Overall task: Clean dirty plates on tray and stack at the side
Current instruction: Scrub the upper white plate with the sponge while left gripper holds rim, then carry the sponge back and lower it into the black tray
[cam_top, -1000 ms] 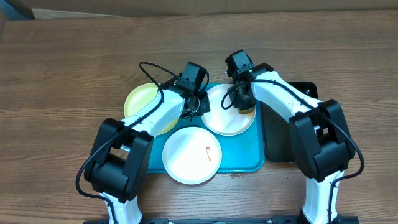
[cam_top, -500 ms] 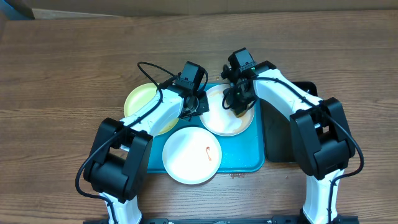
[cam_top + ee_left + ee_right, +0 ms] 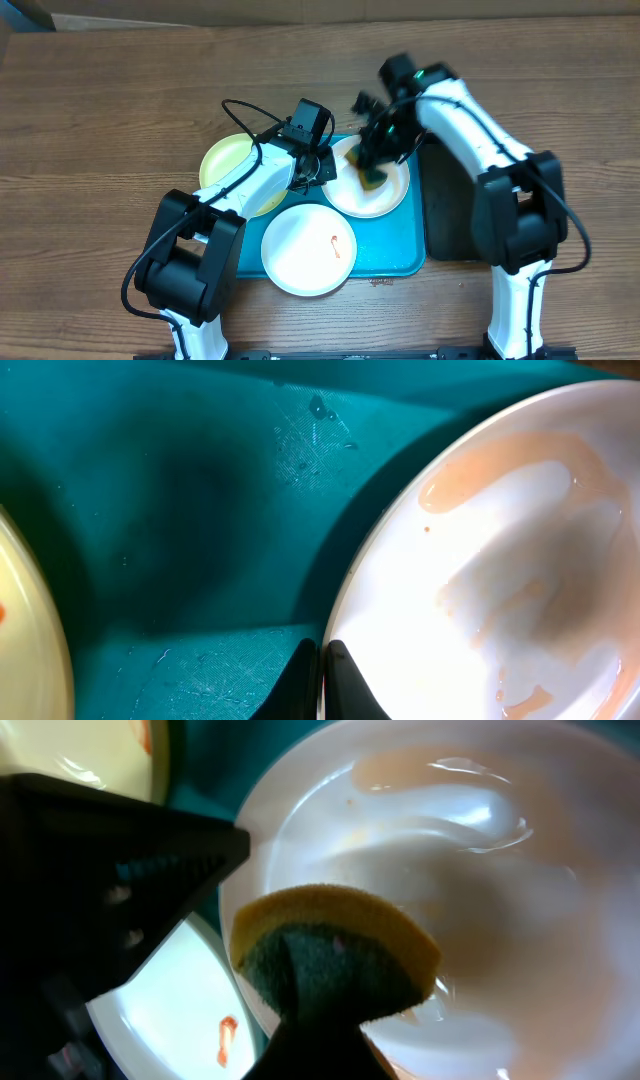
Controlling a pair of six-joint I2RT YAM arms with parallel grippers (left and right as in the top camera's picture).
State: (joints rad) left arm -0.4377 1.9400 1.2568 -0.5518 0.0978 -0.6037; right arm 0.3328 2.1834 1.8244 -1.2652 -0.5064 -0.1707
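Observation:
I need to set the yellow-and-green sponge down with my right gripper in the middle of the narrow black tray [image 3: 462, 193]. The sponge is now held above the far white plate.
The turquoise tray [image 3: 400, 250] holds two white plates. The far white plate [image 3: 385, 195] is wet with smeared orange sauce; it also shows in the left wrist view [image 3: 520, 560] and the right wrist view [image 3: 480, 870]. My left gripper [image 3: 322, 170] is shut on its left rim [image 3: 322, 660]. My right gripper [image 3: 372, 170] is shut on a yellow-and-green sponge [image 3: 335, 960] held above this plate. The near white plate [image 3: 308, 250] has a red smear [image 3: 224, 1032]. The pale yellow-green plate [image 3: 228, 165] lies left, partly off the tray, under my left arm.
A narrow black tray [image 3: 450, 215] lies right of the turquoise tray, under my right arm. A cardboard edge [image 3: 300, 8] runs along the table's far side. Wooden tabletop [image 3: 100, 120] surrounds the trays.
My right gripper has moved the sponge from the plate's far right side toward its left middle, and the right arm has swung. The left gripper has kept its hold on the rim.

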